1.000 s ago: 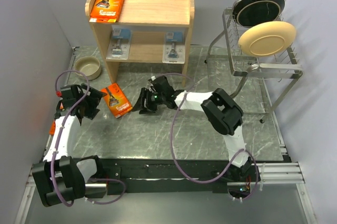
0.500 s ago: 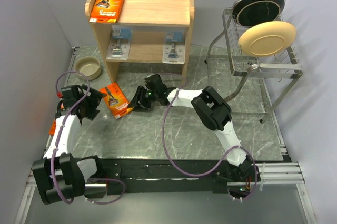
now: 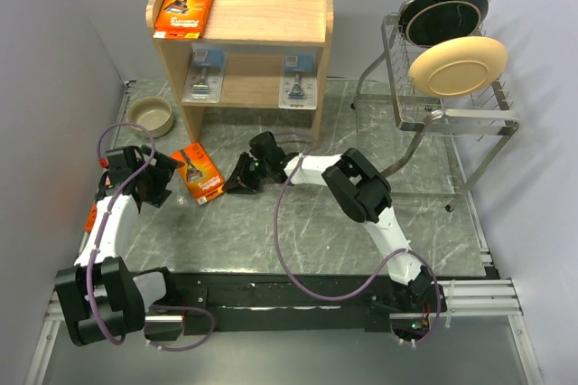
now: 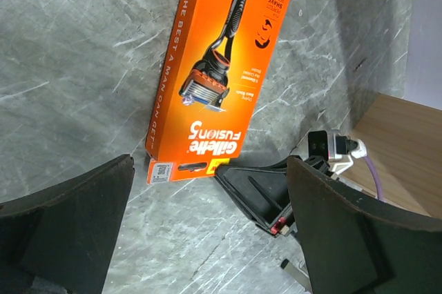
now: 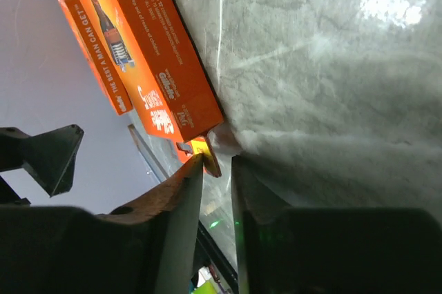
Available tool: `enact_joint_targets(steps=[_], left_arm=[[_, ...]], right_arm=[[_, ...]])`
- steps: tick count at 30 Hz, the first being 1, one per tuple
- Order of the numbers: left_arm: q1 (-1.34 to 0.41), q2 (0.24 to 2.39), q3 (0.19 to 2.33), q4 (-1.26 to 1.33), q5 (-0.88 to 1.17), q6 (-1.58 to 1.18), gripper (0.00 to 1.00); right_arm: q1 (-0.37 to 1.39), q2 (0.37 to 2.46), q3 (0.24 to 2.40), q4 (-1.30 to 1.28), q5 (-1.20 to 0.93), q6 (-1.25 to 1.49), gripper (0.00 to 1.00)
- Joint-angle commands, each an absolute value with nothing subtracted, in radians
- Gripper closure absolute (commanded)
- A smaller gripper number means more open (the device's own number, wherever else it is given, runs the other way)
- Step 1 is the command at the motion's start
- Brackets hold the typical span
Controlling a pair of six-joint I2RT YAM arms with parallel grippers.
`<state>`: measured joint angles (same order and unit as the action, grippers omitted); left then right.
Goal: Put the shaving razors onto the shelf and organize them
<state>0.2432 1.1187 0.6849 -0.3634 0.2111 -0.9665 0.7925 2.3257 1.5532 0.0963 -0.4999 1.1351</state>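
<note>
The left gripper I use will close on the barcode corner (image 3: 201, 201) (image 4: 157, 161) of the orange razor pack in front of the wooden shelf, across from the yellow hang tab.
An orange razor pack (image 3: 199, 173) lies flat on the table in front of the wooden shelf (image 3: 172, 69); it also shows in the left wrist view (image 4: 214, 80) and the right wrist view (image 5: 159, 66). My right gripper (image 3: 238, 181) is low at its right corner. Its jaws (image 5: 217, 170) stand a narrow gap apart, and the pack's yellow hang tab touches one fingertip. My left gripper (image 3: 150, 183) is wide open (image 4: 208, 163) and empty just left of the pack. A second orange pack (image 5: 86, 32) lies by the left wall (image 3: 90, 219). A third orange pack (image 3: 184, 7) lies on the top tray. Two blister packs (image 3: 206, 73) (image 3: 298, 79) stand on the lower board.
A small beige bowl (image 3: 150, 115) sits left of the shelf. A wire dish rack (image 3: 452, 114) with a black plate (image 3: 442, 10) and a cream plate (image 3: 458, 66) stands at the back right. Walls close in on the left and right.
My right gripper has moved left across the table up to the corner of the orange pack. My left gripper has shifted slightly.
</note>
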Motion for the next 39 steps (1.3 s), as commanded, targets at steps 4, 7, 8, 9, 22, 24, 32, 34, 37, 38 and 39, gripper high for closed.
enact_joint_targets(steps=[4, 7, 8, 9, 22, 24, 32, 34, 37, 38, 39], left_arm=[[0.247, 1.129, 0.7, -0.368, 0.238, -0.982, 0.01], [0.239, 1.131, 0.666, -0.377, 0.278, -1.0, 0.01], [0.236, 1.131, 0.655, -0.37, 0.288, -1.008, 0.01], [0.229, 1.132, 0.634, -0.359, 0.307, -1.026, 0.01], [0.12, 1.204, 0.52, -0.197, 0.322, -1.195, 0.01], [0.12, 1.212, 0.49, -0.149, 0.319, -1.224, 0.06], [0.118, 1.247, 0.465, 0.055, 0.374, -1.267, 0.34], [0.118, 1.258, 0.465, 0.084, 0.379, -1.278, 0.36], [0.117, 1.279, 0.454, 0.141, 0.371, -1.298, 0.37], [0.117, 1.287, 0.45, 0.152, 0.374, -1.308, 0.37], [0.115, 1.296, 0.446, 0.169, 0.376, -1.313, 0.37]], right_arm=[[0.79, 2.301, 1.565, 0.196, -0.517, 1.192, 1.0], [0.767, 2.225, 1.52, 0.242, -0.526, 1.264, 1.0], [0.756, 2.209, 1.5, 0.251, -0.526, 1.293, 1.0], [0.753, 2.195, 1.494, 0.255, -0.525, 1.305, 1.0], [0.753, 2.122, 1.451, 0.19, -0.483, 1.42, 1.0], [0.749, 2.118, 1.444, 0.184, -0.485, 1.414, 1.0], [0.75, 2.111, 1.428, 0.138, -0.469, 1.407, 1.0], [0.75, 2.117, 1.439, 0.123, -0.469, 1.407, 1.0], [0.752, 2.111, 1.448, 0.111, -0.469, 1.397, 1.0], [0.75, 2.109, 1.448, 0.109, -0.468, 1.396, 1.0], [0.75, 2.106, 1.447, 0.104, -0.465, 1.397, 1.0]])
